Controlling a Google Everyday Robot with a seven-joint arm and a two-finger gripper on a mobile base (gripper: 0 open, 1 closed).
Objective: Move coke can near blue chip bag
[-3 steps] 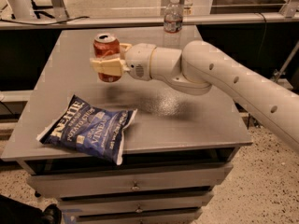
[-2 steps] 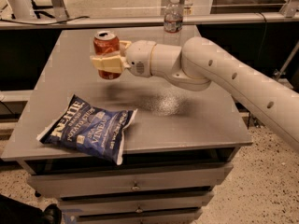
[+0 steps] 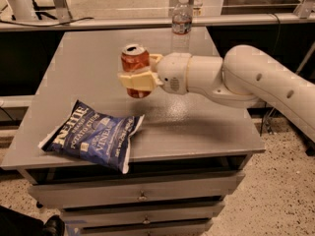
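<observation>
Next, my gripper sets the coke can free on the grey table (image 3: pixel 159 137), next to the end of the blue chip bag that is nearest my arm.
The coke can (image 3: pixel 135 63) is red with a silver top and stands upright between my fingers, held above the grey table (image 3: pixel 88 58). My gripper (image 3: pixel 139 73) is shut on the can, with the white arm reaching in from the right. The blue chip bag (image 3: pixel 93 135) lies flat at the table's front left, below and to the left of the can, with a gap between them.
A clear plastic water bottle (image 3: pixel 181 23) stands at the table's back edge, behind my wrist. The table has drawers (image 3: pixel 142 193) below its front edge. A rail and dark shelving run behind the table.
My gripper has carried the coke can to the right and a little toward the front. The chip bag and bottle have not moved.
</observation>
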